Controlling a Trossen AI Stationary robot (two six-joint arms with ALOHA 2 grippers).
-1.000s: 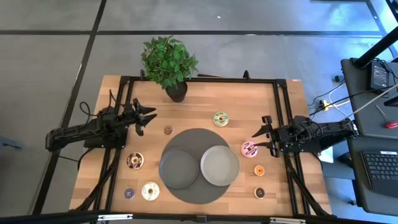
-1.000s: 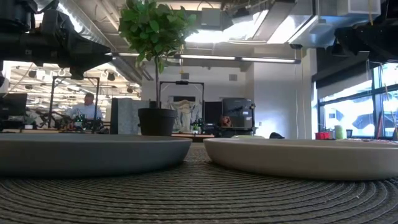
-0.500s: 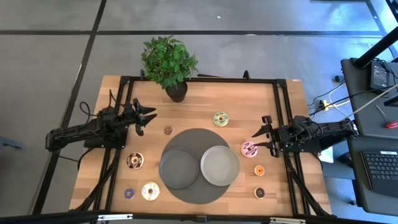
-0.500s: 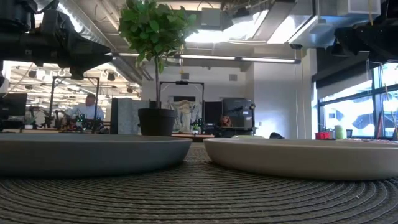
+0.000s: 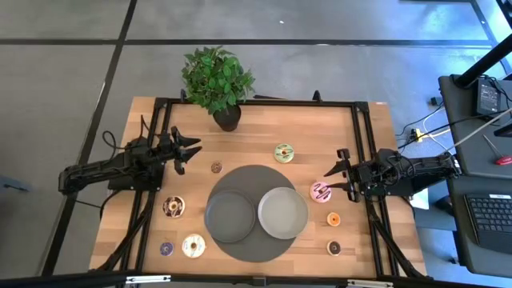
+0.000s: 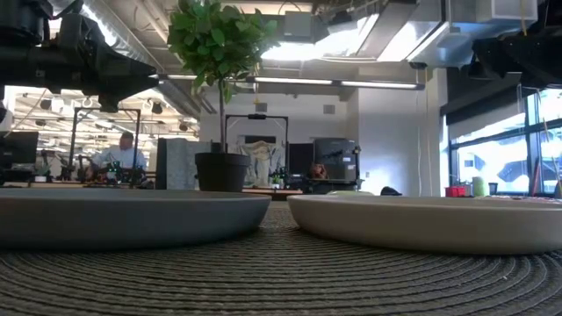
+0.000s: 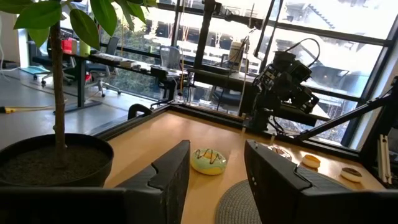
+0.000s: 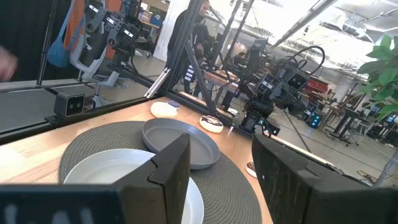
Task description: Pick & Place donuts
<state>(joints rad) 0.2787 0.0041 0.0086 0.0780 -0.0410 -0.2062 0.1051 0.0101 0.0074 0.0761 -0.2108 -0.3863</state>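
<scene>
Next, I move my right gripper to the green donut beyond the mat and close it on the donut's side [image 5: 290, 152] nearest my right arm.
Several toy donuts lie flat on the wooden table around a round woven mat [image 5: 254, 178]. A green one [image 5: 283, 152] and a small brown one [image 5: 216, 167] lie on its far side. Chocolate [image 5: 173, 207], purple [image 5: 166, 249] and cream [image 5: 193, 246] ones lie to its left. Pink [image 5: 322, 191], orange [image 5: 334, 218] and dark brown [image 5: 334, 249] ones lie to its right. My left gripper [image 5: 190, 149] hovers open at the table's left, pointing level toward the green donut [image 7: 208, 160]. My right gripper [image 5: 336, 176] hovers open just beside the pink donut.
Two grey plates, a darker one [image 5: 230, 216] and a lighter one [image 5: 282, 213], rest side by side on the mat. A potted plant [image 5: 218, 80] stands at the far edge. Black frame rails run along the table's sides. A person sits in the room beyond [image 6: 123, 154].
</scene>
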